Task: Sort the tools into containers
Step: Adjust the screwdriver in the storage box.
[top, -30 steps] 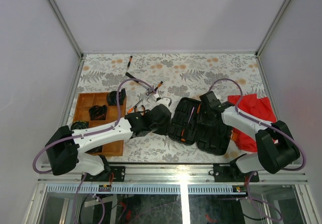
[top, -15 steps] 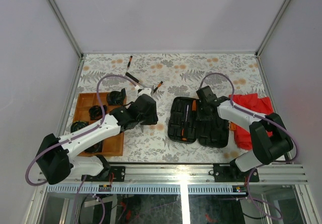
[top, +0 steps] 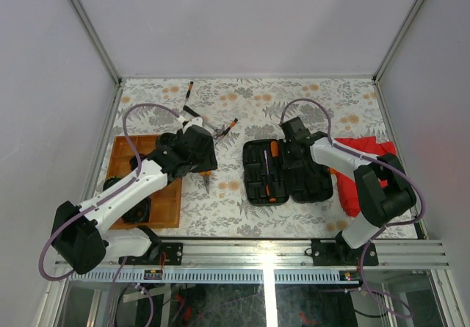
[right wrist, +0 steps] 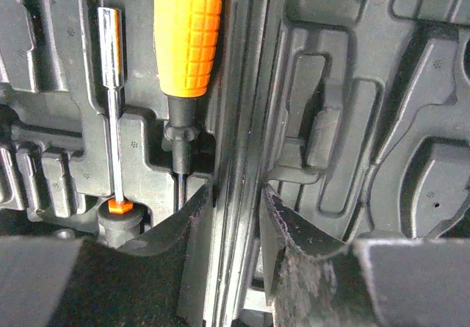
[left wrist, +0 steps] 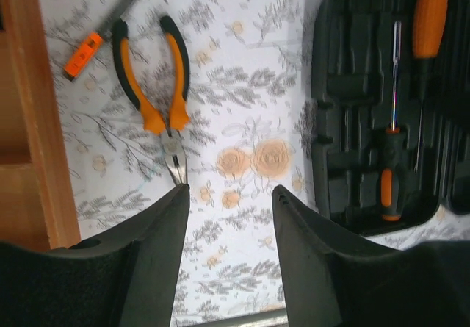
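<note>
I will next move my left gripper to the black-handled tool at the back and close it on the handle's end (top: 197,115) beside its steel rod.
Orange-and-black pliers (left wrist: 150,84) lie closed on the floral table, nose towards my left gripper (left wrist: 230,191), which hangs open and empty above them. From above, the pliers (top: 208,180) show just below that gripper (top: 200,156), beside the wooden tray (top: 170,203). The black tool case (top: 312,184) lies open and holds an orange-handled screwdriver (right wrist: 189,33) and a slim steel driver (right wrist: 111,99). My right gripper (right wrist: 235,195) is shut on the case's central hinge ridge (right wrist: 246,84), one finger on each side. In the top view it (top: 285,149) sits between the case's two halves.
Loose tools lie at the back: a small screwdriver (top: 189,90), a black-handled one (top: 192,112) and a cluster (top: 222,129). An orange-tipped tool (left wrist: 82,54) lies by the tray wall (left wrist: 37,121). A red cloth (top: 367,162) lies right of the case.
My left arm has drawn back left from the case towards the tray, and its jaws have widened. The case has shifted and turned under my right gripper, whose jaws closed in.
</note>
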Controlling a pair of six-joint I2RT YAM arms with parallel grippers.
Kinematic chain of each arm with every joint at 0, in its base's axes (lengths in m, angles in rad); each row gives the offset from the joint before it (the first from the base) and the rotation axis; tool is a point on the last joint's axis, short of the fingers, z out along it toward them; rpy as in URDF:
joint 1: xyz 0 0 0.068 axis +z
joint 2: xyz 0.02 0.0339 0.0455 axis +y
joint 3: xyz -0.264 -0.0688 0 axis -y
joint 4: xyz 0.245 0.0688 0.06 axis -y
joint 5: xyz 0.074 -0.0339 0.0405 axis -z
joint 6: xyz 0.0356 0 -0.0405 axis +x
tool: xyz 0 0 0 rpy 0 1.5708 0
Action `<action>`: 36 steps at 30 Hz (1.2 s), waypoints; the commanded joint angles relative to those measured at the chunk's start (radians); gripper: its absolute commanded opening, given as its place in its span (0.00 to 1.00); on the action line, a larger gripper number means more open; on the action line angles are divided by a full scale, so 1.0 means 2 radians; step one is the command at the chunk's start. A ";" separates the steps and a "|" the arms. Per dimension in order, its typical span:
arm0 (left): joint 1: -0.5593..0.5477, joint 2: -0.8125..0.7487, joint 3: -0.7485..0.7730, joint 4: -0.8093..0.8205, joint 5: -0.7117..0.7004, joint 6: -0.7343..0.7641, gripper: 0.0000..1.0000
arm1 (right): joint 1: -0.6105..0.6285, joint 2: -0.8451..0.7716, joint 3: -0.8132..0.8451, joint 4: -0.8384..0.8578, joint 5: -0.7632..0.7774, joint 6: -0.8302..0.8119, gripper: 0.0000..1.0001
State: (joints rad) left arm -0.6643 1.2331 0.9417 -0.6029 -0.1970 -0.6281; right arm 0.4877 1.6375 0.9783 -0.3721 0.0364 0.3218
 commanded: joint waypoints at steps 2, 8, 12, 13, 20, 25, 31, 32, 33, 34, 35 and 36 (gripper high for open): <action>0.042 0.015 0.051 -0.012 -0.023 0.015 0.48 | -0.006 -0.030 0.024 0.016 0.011 0.009 0.39; 0.061 0.072 0.118 -0.019 -0.069 0.018 0.49 | -0.006 -0.112 0.012 0.018 0.006 0.004 0.49; 0.079 0.116 0.162 -0.019 -0.082 0.019 0.50 | -0.006 -0.168 -0.013 0.018 0.029 0.017 0.54; 0.085 0.128 0.173 -0.018 -0.082 0.019 0.50 | -0.006 -0.181 -0.020 0.019 0.033 0.025 0.54; 0.131 0.206 0.236 -0.005 -0.070 0.003 0.51 | -0.006 -0.245 -0.079 0.038 0.009 0.076 0.55; 0.169 0.269 0.276 0.006 -0.049 -0.009 0.51 | -0.006 -0.261 -0.096 0.032 0.004 0.086 0.55; 0.195 0.350 0.331 0.007 -0.046 -0.014 0.51 | -0.006 -0.283 -0.111 0.020 0.017 0.096 0.55; 0.198 0.361 0.342 0.005 -0.046 -0.014 0.51 | -0.006 -0.288 -0.116 0.022 0.017 0.099 0.55; 0.201 0.373 0.357 0.001 -0.049 -0.015 0.51 | -0.006 -0.292 -0.120 0.024 0.015 0.101 0.55; 0.204 0.385 0.367 0.000 -0.049 -0.016 0.51 | -0.006 -0.295 -0.124 0.026 0.014 0.102 0.55; 0.207 0.396 0.376 -0.001 -0.046 -0.017 0.51 | -0.006 -0.296 -0.127 0.027 0.014 0.102 0.56; 0.210 0.407 0.387 -0.002 -0.041 -0.017 0.52 | -0.006 -0.296 -0.129 0.027 0.016 0.102 0.56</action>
State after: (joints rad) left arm -0.2657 1.9934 1.6260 -0.6216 -0.2913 -0.6441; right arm 0.4812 1.0676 0.7380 -0.3313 0.0608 0.5034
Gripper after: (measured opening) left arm 0.510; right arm 0.553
